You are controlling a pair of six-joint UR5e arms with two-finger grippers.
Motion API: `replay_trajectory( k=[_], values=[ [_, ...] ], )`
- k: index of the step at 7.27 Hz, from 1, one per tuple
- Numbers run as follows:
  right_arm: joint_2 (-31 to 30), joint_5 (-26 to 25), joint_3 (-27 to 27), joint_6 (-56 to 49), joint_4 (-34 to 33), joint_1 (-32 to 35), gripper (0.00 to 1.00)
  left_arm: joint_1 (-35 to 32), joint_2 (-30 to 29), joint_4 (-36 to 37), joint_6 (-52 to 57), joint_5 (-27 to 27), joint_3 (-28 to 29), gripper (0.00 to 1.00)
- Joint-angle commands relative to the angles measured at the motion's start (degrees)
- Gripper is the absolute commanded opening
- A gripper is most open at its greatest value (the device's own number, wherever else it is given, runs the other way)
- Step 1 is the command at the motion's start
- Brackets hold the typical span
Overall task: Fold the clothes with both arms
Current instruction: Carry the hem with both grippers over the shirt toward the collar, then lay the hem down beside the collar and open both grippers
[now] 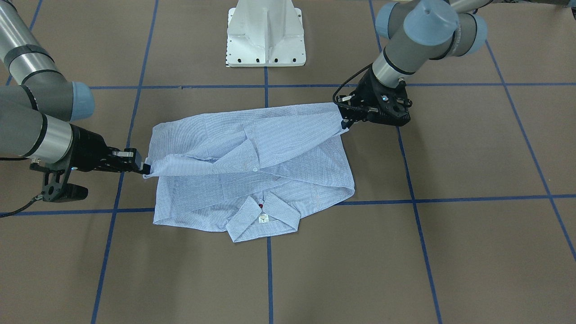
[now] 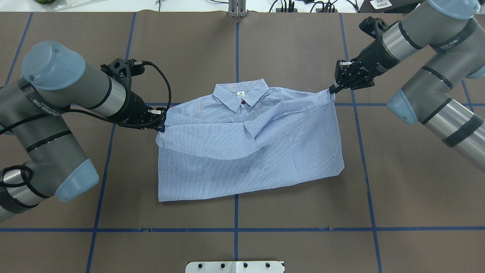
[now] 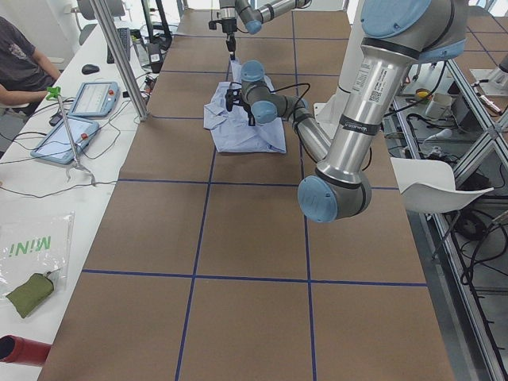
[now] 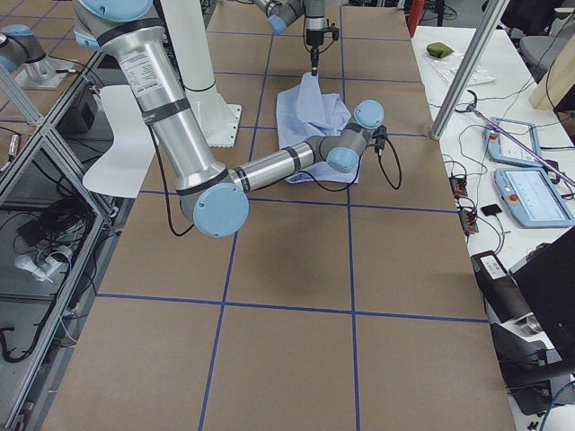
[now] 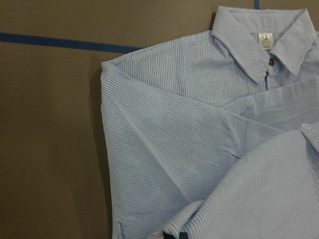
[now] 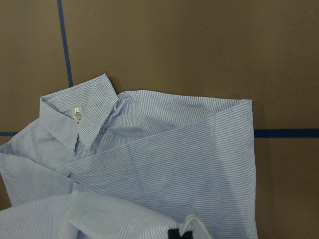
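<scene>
Next, my left gripper lets the fold's corner go on the shirt's side edge (image 1: 352,160) (image 5: 119,152), at a spot that is just short of the shoulder corner.
The clothes are one light blue-and-white striped shirt (image 2: 250,159) lying on the brown table, its collar (image 2: 240,94) on the side far from the robot. A fold of its cloth is lifted and stretched across the body between both grippers. My left gripper (image 2: 161,124) is shut on the fold's left corner; in the front-facing view it is at the right (image 1: 344,119). At the opposite corner my right gripper (image 2: 333,90) is shut on the cloth, at the left in the front-facing view (image 1: 145,169). Both wrist views look down on the collar (image 5: 264,42) (image 6: 79,117) and the draped cloth.
The white pedestal base (image 1: 265,36) stands behind the shirt, on the robot's side. Blue tape lines (image 2: 237,197) grid the brown table. A side bench with tablets (image 3: 67,139) and a seated person (image 3: 20,67) runs along the table's long side, opposite the white base.
</scene>
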Motion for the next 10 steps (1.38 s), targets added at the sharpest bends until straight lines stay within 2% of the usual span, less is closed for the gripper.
replay_trajectory(
  k=[1, 4, 8, 9, 10],
  values=[
    [0.73, -2.34, -2.89, -0.22, 0.03, -0.2, 0.0, -1.54, -0.68, -6.66, 0.01, 0.0, 6.8, 0.0],
    [0.29, -3.66, -3.07, -0.31, 0.12, -2.13, 0.0, -1.54, -1.21, -8.79, 0.01, 0.09, 10.34, 0.0],
    [0.02, -3.76, -3.16, -0.22, 0.03, -2.75, 0.0, -1.54, -1.38, -8.79, -0.07, 0.18, 10.52, 0.0],
    [0.11, -3.76, -3.94, -0.13, 0.03, -2.67, 0.58, -1.46, -1.73, -8.79, -0.51, 0.26, 10.69, 0.14],
    [-0.06, -3.58, -3.69, -0.13, 0.29, -2.58, 1.0, -1.54, -2.17, -8.79, -0.51, 0.35, 10.96, 0.99]
  ],
)
